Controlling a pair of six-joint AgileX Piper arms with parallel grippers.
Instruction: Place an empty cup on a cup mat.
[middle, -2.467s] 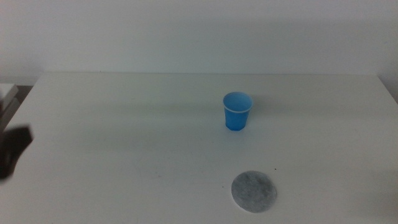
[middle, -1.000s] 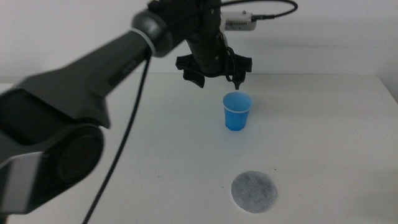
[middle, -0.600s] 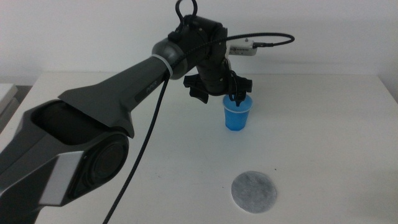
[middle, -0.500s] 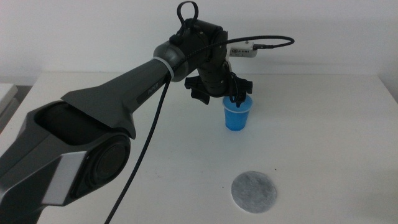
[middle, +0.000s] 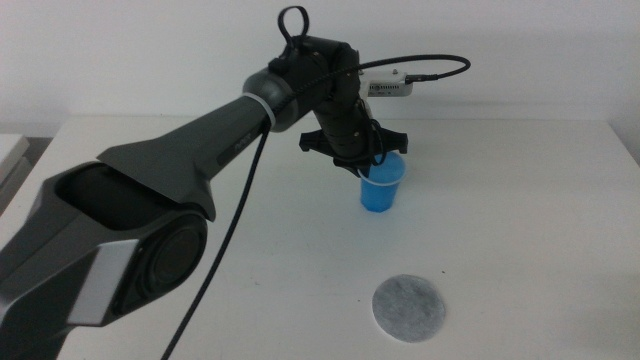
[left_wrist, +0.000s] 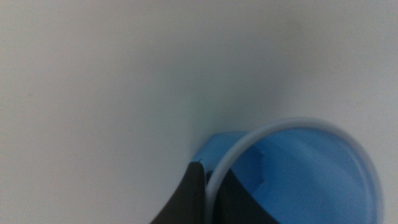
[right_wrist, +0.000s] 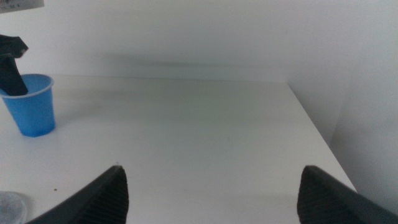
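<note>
Next, my left gripper sets the blue cup down on the middle of the grey cup mat (middle: 408, 311) near the front edge of the table.
The blue cup (middle: 382, 188) stands upright on the white table, right of middle and toward the back. My left gripper (middle: 368, 160) reaches down onto its near-left rim. In the left wrist view the gripper (left_wrist: 208, 193) has one dark jaw outside the cup (left_wrist: 298, 168) and one inside, pinched on the pale rim. The grey cup mat (middle: 409, 308) lies flat near the front edge, bare, well in front of the cup. My right gripper (right_wrist: 212, 174) is open and empty, out of the middle view; its wrist view shows the cup (right_wrist: 30, 106) far off and the mat's edge (right_wrist: 7, 202).
The left arm stretches from the lower left across the table (middle: 520, 230) with a black cable looping above it. A pale object (middle: 10, 150) sits off the table's left edge. The table's right edge (right_wrist: 317, 134) shows in the right wrist view.
The left arm came in from the left, lowered onto the cup's rim, and its jaws closed on the rim. The cup and the mat have not moved.
</note>
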